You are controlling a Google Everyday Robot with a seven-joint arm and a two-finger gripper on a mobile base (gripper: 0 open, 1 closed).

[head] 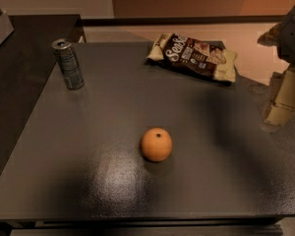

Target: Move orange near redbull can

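Note:
Next, I move my gripper to the orange's middle (pixel 156 144) and close it there, because the orange has to move near the redbull can.
The orange (pixel 156 144) sits on the dark grey table (pixel 113 107), a little right of its middle and toward the front, stem dimple facing up. The redbull can (pixel 68 64) stands upright near the table's far left corner, well apart from the orange. My gripper (pixel 281 111) hangs at the right edge of the view, beyond the table's right side, far from both the orange and the can. It holds nothing that I can see.
A snack bag (pixel 194 55) lies flat at the back of the table, right of centre. A second dark surface (pixel 19 58) adjoins on the left. The table's front edge runs along the bottom of the view.

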